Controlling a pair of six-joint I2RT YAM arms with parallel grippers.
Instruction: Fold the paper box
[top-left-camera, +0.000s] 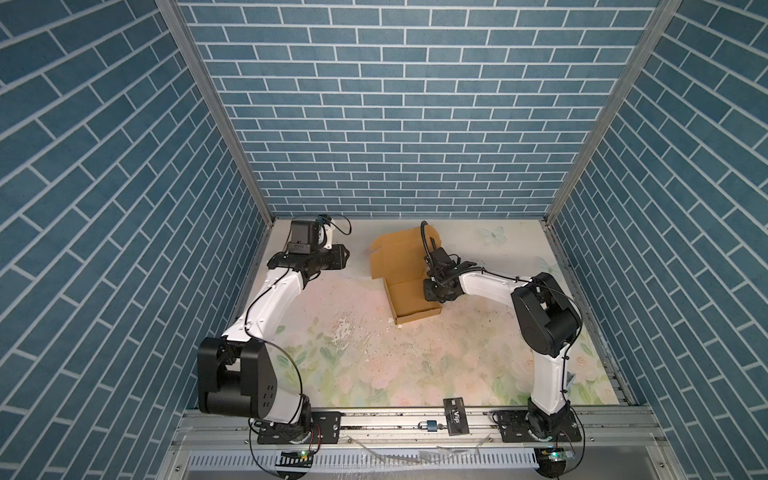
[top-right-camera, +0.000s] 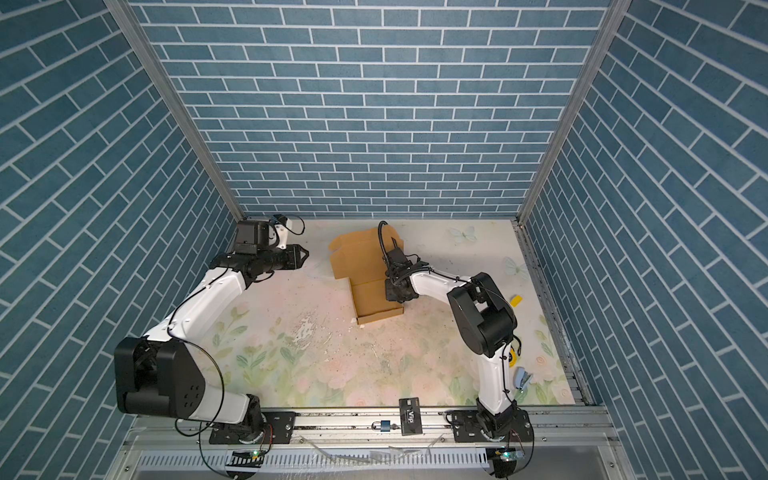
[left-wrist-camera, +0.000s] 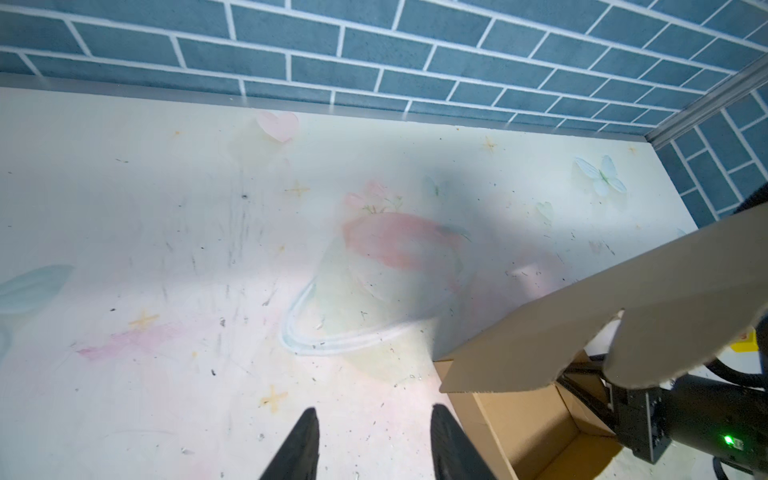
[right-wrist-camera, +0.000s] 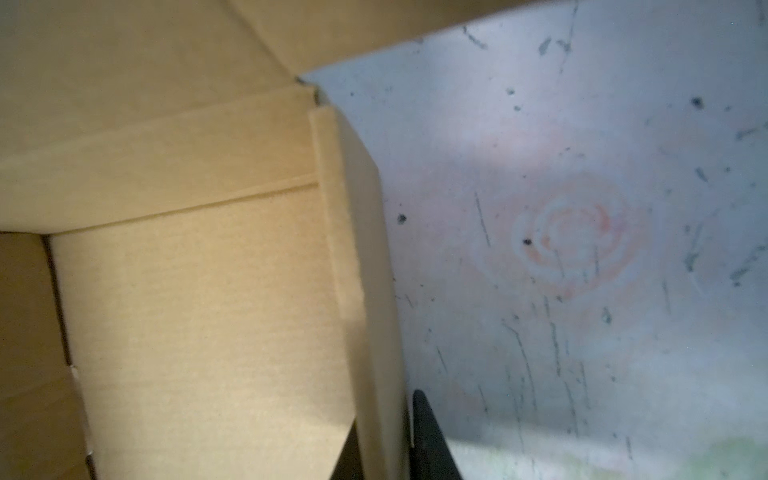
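The paper box sits crooked, with its front edge at a slant. Next, my right gripper opens, takes the tray's side nearer the lid (right-wrist-camera: 344, 216) and turns it straight.
The paper box (top-left-camera: 409, 297) (top-right-camera: 370, 297) is tan cardboard and sits at the back middle of the table in both top views. Its tray walls are up, and its lid panel (top-left-camera: 397, 253) rises behind the tray with tabs at the top edge. My right gripper (top-left-camera: 434, 296) (top-right-camera: 397, 296) points down at the tray's right wall. In the right wrist view that wall (right-wrist-camera: 357, 257) stands between the two fingers of the right gripper (right-wrist-camera: 386, 409), which is shut on it. My left gripper (top-left-camera: 345, 259) (top-right-camera: 305, 254) (left-wrist-camera: 373, 409) hangs open and empty to the left of the box (left-wrist-camera: 582, 328).
The floral table mat (top-left-camera: 374, 353) is scuffed. On the front rail lie a black card (top-left-camera: 456, 415) and a small padlock (top-left-camera: 428, 426). A yellow scrap (top-right-camera: 516, 300) and a blue clip (top-right-camera: 523, 379) lie at the right. Blue brick walls (top-left-camera: 374, 124) close three sides.
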